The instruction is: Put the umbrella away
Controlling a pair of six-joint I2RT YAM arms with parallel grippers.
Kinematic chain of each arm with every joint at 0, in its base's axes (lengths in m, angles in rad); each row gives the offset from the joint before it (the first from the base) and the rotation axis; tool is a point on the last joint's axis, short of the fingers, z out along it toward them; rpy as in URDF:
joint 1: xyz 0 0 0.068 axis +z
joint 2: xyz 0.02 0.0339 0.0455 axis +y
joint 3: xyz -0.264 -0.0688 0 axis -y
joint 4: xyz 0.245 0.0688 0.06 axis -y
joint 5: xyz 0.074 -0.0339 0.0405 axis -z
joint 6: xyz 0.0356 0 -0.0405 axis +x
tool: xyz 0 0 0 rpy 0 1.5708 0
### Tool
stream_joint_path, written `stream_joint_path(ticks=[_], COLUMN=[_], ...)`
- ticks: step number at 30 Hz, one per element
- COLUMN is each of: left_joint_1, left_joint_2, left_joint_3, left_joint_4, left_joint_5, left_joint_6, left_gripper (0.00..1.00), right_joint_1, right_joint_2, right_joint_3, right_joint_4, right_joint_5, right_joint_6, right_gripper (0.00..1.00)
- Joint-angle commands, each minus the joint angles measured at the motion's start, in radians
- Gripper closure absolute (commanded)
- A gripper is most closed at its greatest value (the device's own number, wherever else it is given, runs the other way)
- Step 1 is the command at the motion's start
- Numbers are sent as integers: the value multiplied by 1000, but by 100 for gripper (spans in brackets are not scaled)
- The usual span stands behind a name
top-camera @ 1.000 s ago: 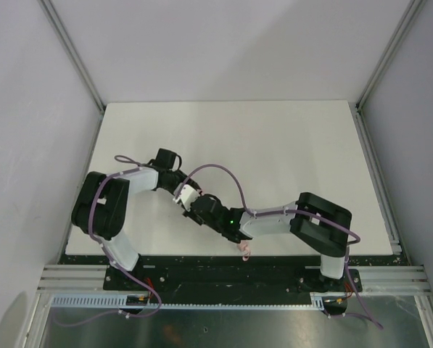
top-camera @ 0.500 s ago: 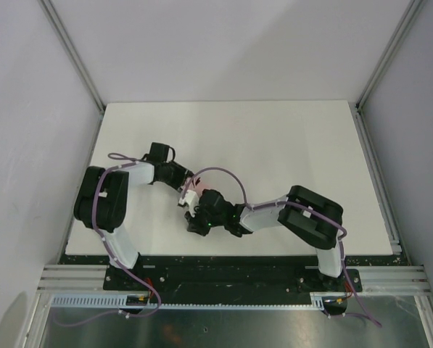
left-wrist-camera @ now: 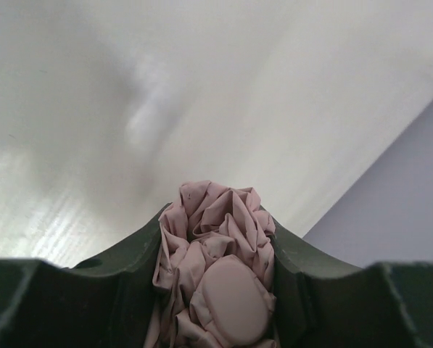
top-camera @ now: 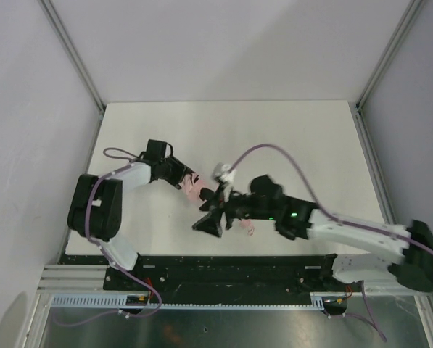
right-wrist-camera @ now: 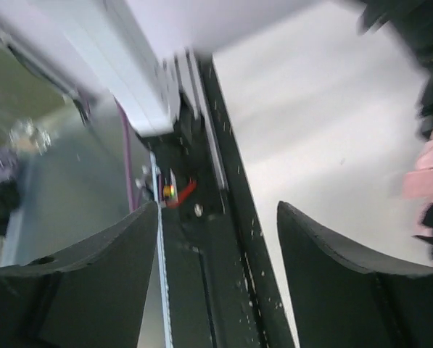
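Note:
Next, the left gripper releases the umbrella on the bare white table (top-camera: 145, 188) beside the wrist of its own arm. The umbrella is now just above the table.
The umbrella (top-camera: 196, 188) is a bunched pale pink bundle just above the table, left of centre. My left gripper (top-camera: 186, 180) is shut on it. In the left wrist view the crumpled fabric (left-wrist-camera: 220, 217) and a smooth pink oval end (left-wrist-camera: 231, 301) fill the space between the dark fingers (left-wrist-camera: 122, 268). My right gripper (top-camera: 208, 222) hangs just near of the umbrella, open, with nothing between its fingers (right-wrist-camera: 325, 254). A blurred pink edge of the umbrella (right-wrist-camera: 430, 170) shows at the right of that view. A small pink loop (top-camera: 249, 230) pokes out beside the right wrist.
The white table (top-camera: 289, 145) is walled in by grey panels at the back and both sides. A black rail with the arm bases (top-camera: 231, 272) runs along the near edge. The right arm (top-camera: 347, 232) is raised high over the near right of the table.
My right gripper has opened and let go of the umbrella, and its arm has stretched out with the elbow swung far right. The left gripper has shifted slightly away, still holding the umbrella.

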Motion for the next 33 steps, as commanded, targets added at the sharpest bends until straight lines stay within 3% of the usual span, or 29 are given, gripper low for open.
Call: stream_joint_path(ticks=[1,6,11,14,17,19,24,33], left_joint_1=[-10,-53,-300,-474,-590,-640,-723,-767], left_joint_2=[-183,-363,-543,-649,-731,-734,-628,-369], left_joint_3=[31,119,183,45,-156,-238,-382,-490], left_joint_4=[29,32,99,357,656,768,954,1031], left_joint_5=[-6,-121,-594,-779,-833,-871,-972,-1098], left_joint_6=[111,281,654,866,1013,1076,1129,923], left_gripper=[100,100,100,100,100,100,100,100], right_joint_1=[-83,-214,-297,-316,-323,-324,-325,-328], right_joint_2=[-193,-374,-516,-584,-637,-667,-717,-735], right_joint_3=[15,14,8,-9,-34,-51,-90,-155], right_joint_4=[-185,-397,-500,-516,-518,-521,-539,-517], right_joint_5=[132,255,350,380,392,396,407,382], right_joint_6=[81,98,116,123,131,136,145,172], right_gripper=[28,25,22,22,21,21,20,19])
